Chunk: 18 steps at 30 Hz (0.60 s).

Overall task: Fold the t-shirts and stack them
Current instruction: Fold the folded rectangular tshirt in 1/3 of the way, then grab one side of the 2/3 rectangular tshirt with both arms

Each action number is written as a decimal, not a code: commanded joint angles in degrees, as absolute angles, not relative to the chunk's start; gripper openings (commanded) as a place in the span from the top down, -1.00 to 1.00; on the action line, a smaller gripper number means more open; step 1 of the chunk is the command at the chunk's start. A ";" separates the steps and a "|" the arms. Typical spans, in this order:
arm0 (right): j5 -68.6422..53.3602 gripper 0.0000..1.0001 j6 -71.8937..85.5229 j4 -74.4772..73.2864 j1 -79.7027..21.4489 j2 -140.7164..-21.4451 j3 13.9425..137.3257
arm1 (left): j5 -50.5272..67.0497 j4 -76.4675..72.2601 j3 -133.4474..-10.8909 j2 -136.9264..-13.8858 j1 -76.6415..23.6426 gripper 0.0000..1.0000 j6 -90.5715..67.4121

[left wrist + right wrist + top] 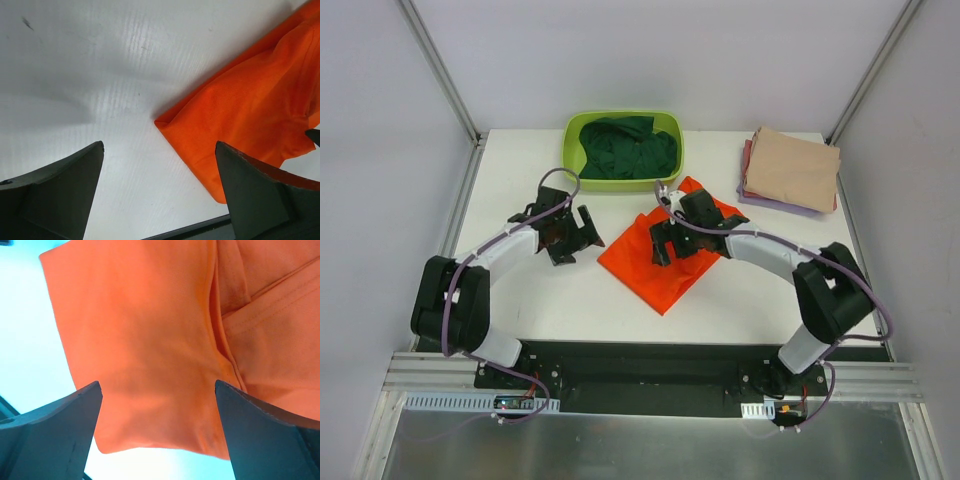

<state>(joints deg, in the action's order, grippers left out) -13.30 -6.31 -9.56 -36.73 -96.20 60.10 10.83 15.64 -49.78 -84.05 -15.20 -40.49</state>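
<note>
The orange t-shirt has a corner closest to the table's front edge. Next, my right gripper closes on the orange t-shirt's near corner [662,312] [102,448].
The bright orange t-shirt [660,268] lies partly folded on the white table near the middle. My right gripper [670,246] hovers right over it, open and empty; in the right wrist view the orange t-shirt [150,340] fills the space between the fingers. My left gripper [575,235] is open and empty over bare table just left of the shirt; the orange t-shirt's corner [250,110] shows at the right of the left wrist view. A dark green t-shirt [628,148] lies crumpled in the tub. Tan [795,168], lilac [775,205] and reddish [748,160] tees are stacked at the back right.
The lime-green plastic tub [574,158] stands at the back centre. The white table [520,170] is ringed by metal frame posts at the back corners. The table's front edge and a dark base plate [640,365] lie near the arm bases.
</note>
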 commanded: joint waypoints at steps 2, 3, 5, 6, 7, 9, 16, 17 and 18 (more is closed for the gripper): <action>-16.69 -0.93 -12.90 -10.63 -39.10 -86.15 56.00 | 14.76 14.42 -51.94 -88.32 -18.01 -0.73 -40.78; -17.48 -0.93 -13.70 -11.24 -40.33 -84.91 55.12 | 15.03 14.24 -52.03 -88.85 -18.63 -0.68 -40.87; -17.67 -0.93 -15.28 -11.60 -43.84 -82.98 53.27 | 15.38 14.06 -52.29 -90.43 -19.68 -0.60 -41.04; -17.06 -0.93 -16.51 -11.86 -46.38 -82.10 52.39 | 15.29 13.98 -52.47 -90.96 -19.86 -0.54 -41.22; -15.92 -0.93 -17.74 -12.13 -49.36 -81.39 51.77 | 15.29 13.89 -52.64 -91.75 -20.04 -0.49 -41.39; -13.81 -0.93 -20.55 -13.61 -54.56 -80.33 50.80 | 14.94 13.80 -53.00 -92.98 -20.13 -0.37 -41.66; -9.15 -0.98 -22.68 -17.31 -61.17 -83.23 50.27 | 14.24 13.71 -53.88 -97.73 -20.30 0.06 -42.71; -8.79 -0.98 -22.76 -17.31 -61.52 -83.75 50.27 | 13.98 13.71 -54.14 -98.34 -20.39 0.09 -42.80; -8.79 -0.98 -22.76 -17.31 -61.70 -84.46 50.27 | 13.80 13.71 -54.14 -98.96 -20.39 0.15 -42.89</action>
<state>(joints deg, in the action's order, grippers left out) -11.70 -20.60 -15.68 -61.04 -82.61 50.46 14.96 13.85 -53.10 -96.12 -20.05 -42.35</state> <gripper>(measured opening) 0.988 0.467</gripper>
